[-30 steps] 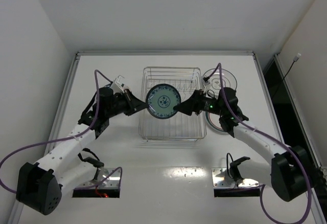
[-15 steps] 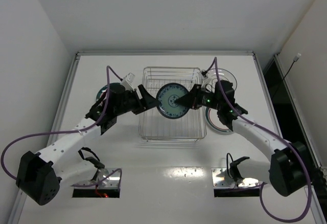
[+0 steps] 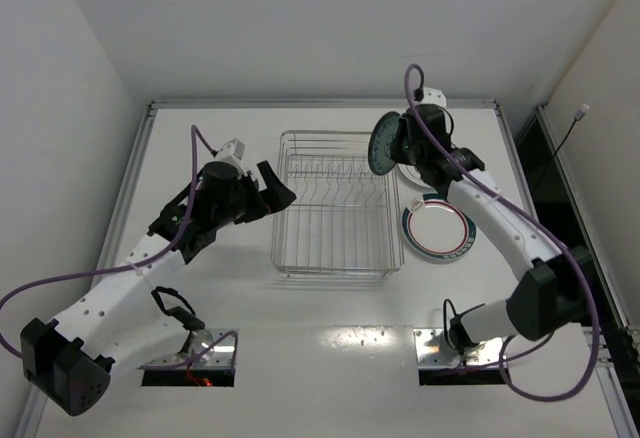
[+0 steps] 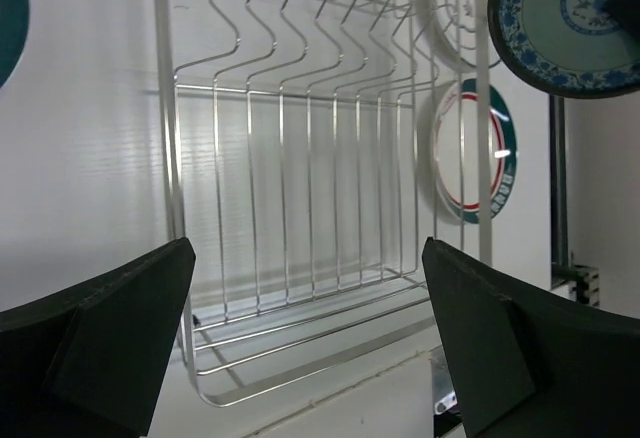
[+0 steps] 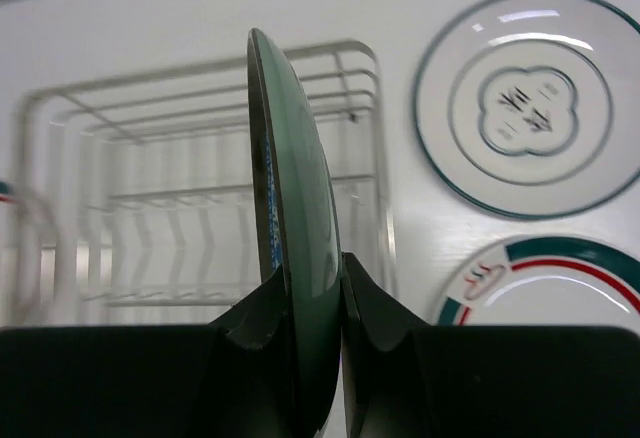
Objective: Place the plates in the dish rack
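The robot's right gripper will release the small teal-blue patterned plate, now held on edge above the rack, standing upright in the dish rack's end slot [image 3: 377, 180] [image 5: 335, 234] nearest the white plate.
My right gripper [image 3: 393, 148] is shut on the small teal-blue patterned plate [image 3: 381, 146], held on edge above the back right corner of the dish rack [image 3: 335, 272]. In the right wrist view the plate [image 5: 290, 158] stands edge-on between the fingers [image 5: 375, 308], with the rack [image 5: 383, 158] below. My left gripper [image 3: 276, 194] hangs open and holds nothing at the rack's left side; its view looks across the rack's tines [image 4: 165, 158] to the teal plate [image 4: 560, 28]. A plate with a green-red rim band [image 3: 438, 230] and a white plate with a grey motif [image 5: 527, 103] lie right of the rack.
The rack holds no plates. A sliver of another banded rim [image 5: 5, 194] shows left of the rack, mostly hidden under my left arm in the top view. Raised rails border the table [image 3: 320, 358], and two mounting plates sit at the near edge.
The teal plate passed from my left gripper to my right. The left gripper opened and drew back left. The right arm carried the plate to the rack's back right corner.
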`<state>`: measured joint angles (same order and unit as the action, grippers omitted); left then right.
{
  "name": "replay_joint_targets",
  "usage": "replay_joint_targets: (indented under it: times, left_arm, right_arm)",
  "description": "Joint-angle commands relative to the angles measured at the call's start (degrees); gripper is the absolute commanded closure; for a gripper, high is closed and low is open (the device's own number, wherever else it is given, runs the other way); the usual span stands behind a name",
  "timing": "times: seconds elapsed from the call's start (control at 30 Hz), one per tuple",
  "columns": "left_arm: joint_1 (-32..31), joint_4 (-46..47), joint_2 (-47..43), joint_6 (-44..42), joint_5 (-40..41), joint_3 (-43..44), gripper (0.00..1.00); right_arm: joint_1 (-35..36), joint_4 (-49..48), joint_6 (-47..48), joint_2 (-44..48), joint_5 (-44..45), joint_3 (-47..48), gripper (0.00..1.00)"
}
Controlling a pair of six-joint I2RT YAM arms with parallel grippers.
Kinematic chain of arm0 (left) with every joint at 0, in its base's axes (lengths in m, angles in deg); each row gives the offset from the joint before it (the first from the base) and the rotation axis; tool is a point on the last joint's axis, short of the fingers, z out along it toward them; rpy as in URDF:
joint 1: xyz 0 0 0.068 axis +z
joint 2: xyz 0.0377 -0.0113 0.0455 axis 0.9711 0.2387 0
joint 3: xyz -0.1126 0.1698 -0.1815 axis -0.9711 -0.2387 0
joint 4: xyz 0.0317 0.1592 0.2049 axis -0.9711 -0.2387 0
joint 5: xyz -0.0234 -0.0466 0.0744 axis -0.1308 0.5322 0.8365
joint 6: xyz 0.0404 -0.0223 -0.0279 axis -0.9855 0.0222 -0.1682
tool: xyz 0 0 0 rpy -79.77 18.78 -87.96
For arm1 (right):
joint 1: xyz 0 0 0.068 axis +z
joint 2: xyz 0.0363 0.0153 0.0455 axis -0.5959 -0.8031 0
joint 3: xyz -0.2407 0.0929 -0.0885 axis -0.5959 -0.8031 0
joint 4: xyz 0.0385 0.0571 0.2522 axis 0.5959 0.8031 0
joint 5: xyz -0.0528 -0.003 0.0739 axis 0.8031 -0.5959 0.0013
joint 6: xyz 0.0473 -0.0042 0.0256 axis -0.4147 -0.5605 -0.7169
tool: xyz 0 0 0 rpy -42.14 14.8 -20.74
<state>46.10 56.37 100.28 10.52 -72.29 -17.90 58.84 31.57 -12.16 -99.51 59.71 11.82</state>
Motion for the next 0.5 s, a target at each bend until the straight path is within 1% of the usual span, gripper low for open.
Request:
replay_joint_targets:
  times: [0.0,0.1,0.23,0.4,0.47]
  left_arm:
    - [0.2,-3.6,-1.0,-2.3,2.7,2.1,0.03]
    - [0.9,-4.2,-2.2,-2.9,2.7,2.1,0.03]
    - [3.1,-5.2,-3.3,-3.5,2.7,2.1,0.03]
    - [4.8,-5.7,-3.3,-4.0,1.6,2.1,0.02]
    - [4.8,-5.7,-3.3,-4.0,1.0,2.1,0.02]
  right_arm:
    - [0.3,6.4,3.9,-5.2,10.3,2.9,1.00]
    - [0.3,6.4,5.4,-8.7,11.8,4.3,1.00]
    - [0.3,5.0,6.2,-10.7,12.4,3.6,1.00]
    - [0.3,3.9,6.8,-13.9,11.3,3.1,1.00]
    - [0.3,3.9,6.8,-16.0,9.4,3.7,1.00]
